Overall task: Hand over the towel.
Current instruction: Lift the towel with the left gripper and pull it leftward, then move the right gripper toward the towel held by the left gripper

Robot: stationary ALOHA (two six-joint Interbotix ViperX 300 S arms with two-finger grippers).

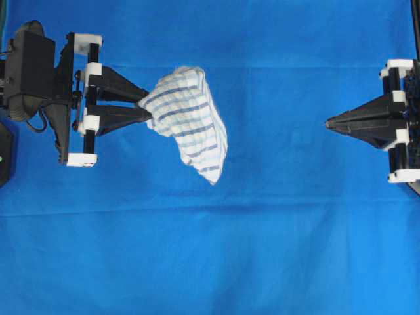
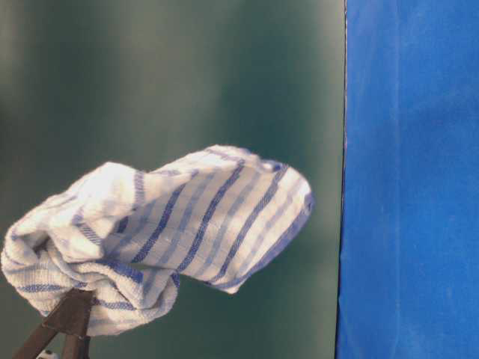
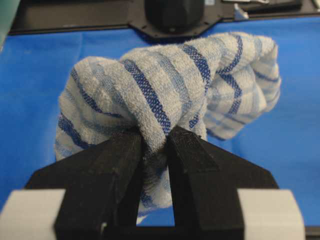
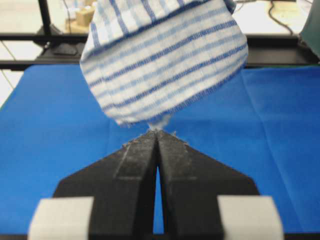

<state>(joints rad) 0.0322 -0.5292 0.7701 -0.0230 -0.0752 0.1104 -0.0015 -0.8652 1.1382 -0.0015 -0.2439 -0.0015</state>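
Next, my right gripper closes on the middle of the towel's loose part (image 1: 189, 123) (image 4: 162, 82), just across from the end that my left gripper holds.
The towel (image 1: 187, 121), white with thin blue checked stripes, hangs bunched in the air left of centre, clear of the table. My left gripper (image 1: 149, 106) is shut on one end of it; the wrist view shows a fold of the towel (image 3: 165, 90) pinched between the black fingers (image 3: 120, 155) of the left gripper (image 3: 155, 137). From table level the towel (image 2: 172, 224) bulges up and to the right above the fingertips. My right gripper (image 1: 328, 123) is at the far right, shut and empty, its tips pointing at the towel (image 4: 160, 60) across a wide gap; the right gripper (image 4: 157, 132) holds nothing.
A large plain blue cloth (image 1: 262, 230) covers the whole table and shows folds and creases. The left arm's black body (image 1: 29, 72) fills the left edge. A dark frame and bench clutter (image 4: 60, 47) lie beyond the far table edge.
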